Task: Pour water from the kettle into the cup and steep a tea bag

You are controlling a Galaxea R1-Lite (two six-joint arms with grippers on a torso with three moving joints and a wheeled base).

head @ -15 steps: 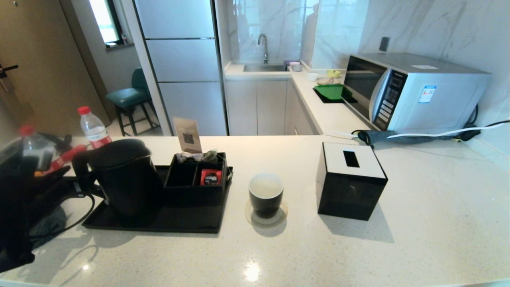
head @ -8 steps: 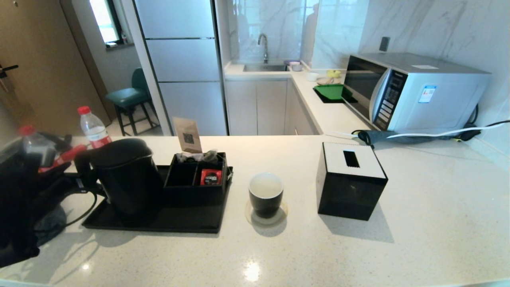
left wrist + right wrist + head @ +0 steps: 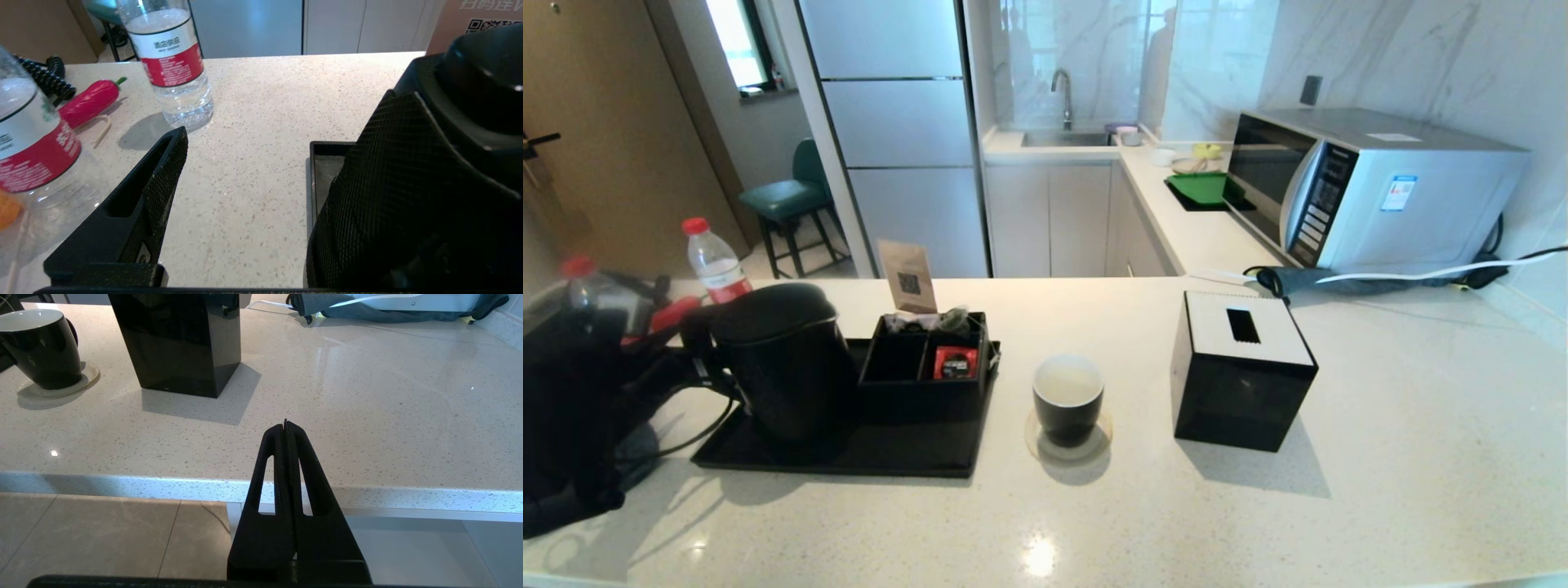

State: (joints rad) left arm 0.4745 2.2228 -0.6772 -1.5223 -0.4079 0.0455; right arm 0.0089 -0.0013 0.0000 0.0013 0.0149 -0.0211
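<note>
The kettle's handle is toward the far finger of my open left gripper, so next I move that gripper toward the kettle and close it around the handle's loop (image 3: 698, 338) before I lift.
The matte black kettle (image 3: 784, 359) stands on the left of a black tray (image 3: 866, 453), its loop handle facing my left gripper (image 3: 678, 367). In the left wrist view that gripper (image 3: 286, 118) is open, with only bare counter between its fingers (image 3: 155, 192); the kettle (image 3: 482, 77) sits just beyond the far finger. The black cup (image 3: 1067, 400) rests on a coaster right of the tray, and it looks empty, with a pale inside. A greyish tea bag (image 3: 947, 318) lies in the organiser's rear compartment. My right gripper (image 3: 285, 424) hangs shut and empty at the counter's front edge.
Two red-capped bottles (image 3: 715, 261) (image 3: 592, 294) and a red chilli toy (image 3: 88, 102) stand left of the kettle. A red sachet (image 3: 954, 362) sits in the organiser. A black cube box (image 3: 1241, 367) is right of the cup, and a microwave (image 3: 1364, 188) stands behind it.
My left arm has crept up and to the right beside the kettle's handle, and the kettle has shifted slightly right on the tray. The cup and box have not moved.
</note>
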